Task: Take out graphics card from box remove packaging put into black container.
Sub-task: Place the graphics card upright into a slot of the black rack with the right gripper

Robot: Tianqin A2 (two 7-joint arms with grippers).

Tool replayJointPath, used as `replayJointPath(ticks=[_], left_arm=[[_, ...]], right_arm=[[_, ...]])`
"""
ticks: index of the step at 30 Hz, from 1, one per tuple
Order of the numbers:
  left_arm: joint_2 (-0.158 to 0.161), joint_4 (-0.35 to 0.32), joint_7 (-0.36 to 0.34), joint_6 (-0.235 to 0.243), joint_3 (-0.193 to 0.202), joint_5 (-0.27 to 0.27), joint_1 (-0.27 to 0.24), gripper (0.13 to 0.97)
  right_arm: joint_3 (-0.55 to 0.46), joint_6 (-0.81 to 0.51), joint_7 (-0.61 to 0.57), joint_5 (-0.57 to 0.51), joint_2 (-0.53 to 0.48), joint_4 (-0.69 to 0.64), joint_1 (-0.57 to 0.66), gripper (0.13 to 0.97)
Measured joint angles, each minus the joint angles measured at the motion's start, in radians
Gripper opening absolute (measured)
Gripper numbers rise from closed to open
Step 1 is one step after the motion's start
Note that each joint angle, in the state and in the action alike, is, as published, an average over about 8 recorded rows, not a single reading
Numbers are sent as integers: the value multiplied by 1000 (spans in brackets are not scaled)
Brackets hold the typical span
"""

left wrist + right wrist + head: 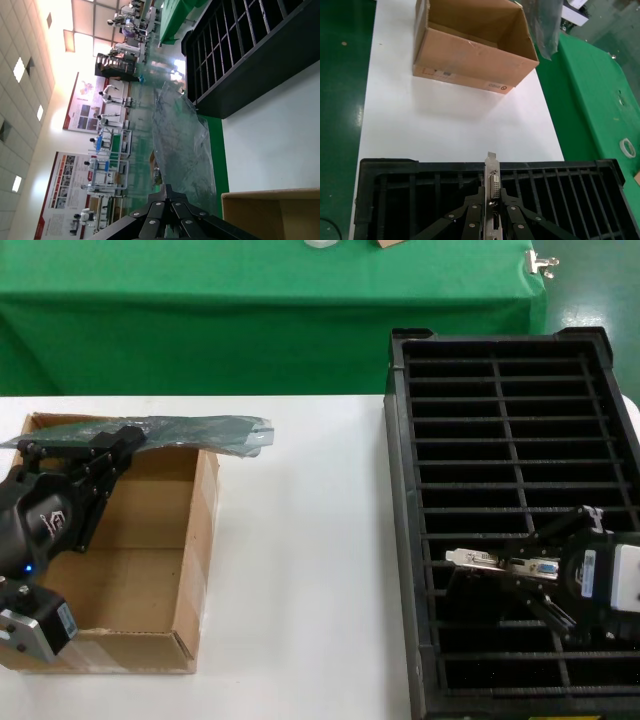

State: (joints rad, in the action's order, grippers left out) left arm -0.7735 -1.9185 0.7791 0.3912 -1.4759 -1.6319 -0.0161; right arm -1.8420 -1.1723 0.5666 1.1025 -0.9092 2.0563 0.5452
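Observation:
My right gripper will let go of the graphics card into a near slot of the black container (498,602) (458,210), on the side toward the cardboard box.
My right gripper (530,575) is shut on the graphics card (505,563) by its silver bracket and holds it over the near slots of the black container (400,540). The bracket (492,177) stands upright between the fingers in the right wrist view. My left gripper (120,445) is shut on the crinkly grey bag (200,430) and holds it hanging down on its side over the far edge of the open cardboard box (195,540). The bag (182,145) stretches away from the closed fingers in the left wrist view. The box (470,50) looks empty.
A green-clothed table (270,310) stands behind the white table (300,570). The black container (385,175) fills the white table's right side. White tabletop lies between box and container.

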Motion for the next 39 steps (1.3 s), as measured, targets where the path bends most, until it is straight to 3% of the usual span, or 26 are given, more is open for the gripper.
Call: replayJointPath(ticks=[17,39], left_arm=[[0,0,0,0,0,0,0,139],[0,0,0,0,0,0,0,139]], right_arm=[[9,50,-95,56,-30,3,-44,183],[-16,2,-68,12,-30,-11,-13,183]])
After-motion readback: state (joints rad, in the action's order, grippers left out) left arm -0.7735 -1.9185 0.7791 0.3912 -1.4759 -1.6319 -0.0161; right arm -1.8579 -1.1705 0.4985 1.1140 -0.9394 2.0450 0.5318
